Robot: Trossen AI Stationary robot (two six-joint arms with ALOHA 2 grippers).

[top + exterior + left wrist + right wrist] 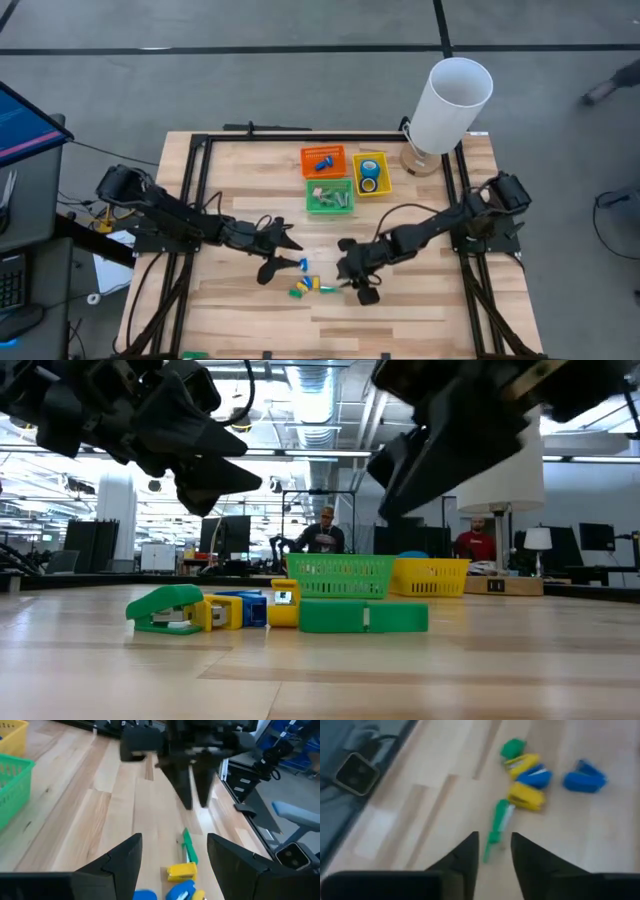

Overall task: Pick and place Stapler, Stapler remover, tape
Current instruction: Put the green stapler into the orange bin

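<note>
The slim green stapler is lying spread wide open, so next my right gripper picks it up by its thin end (488, 854) for my left gripper to fold it shut.
Several small staplers, green, yellow and blue, lie in a cluster (310, 285) on the wooden table, seen close in the low view (220, 610). A slim green one (498, 822) lies nearest my right gripper. My left gripper (288, 257) hovers open just left of the cluster, with a yellow stapler (181, 871) ahead of its fingers. My right gripper (346, 272) hovers right of the cluster, narrowly open (494, 851), above the green stapler's end. Both hang clear of the table in the low view. Two blue tape rolls (369, 177) lie in the yellow basket (383, 160).
An orange basket (306, 152) with a blue item and a green basket (311, 203) with small pale items stand beyond the cluster, beside the yellow one. A tall white cylinder (450, 105) stands at the far right corner. People show in the room behind (325, 530).
</note>
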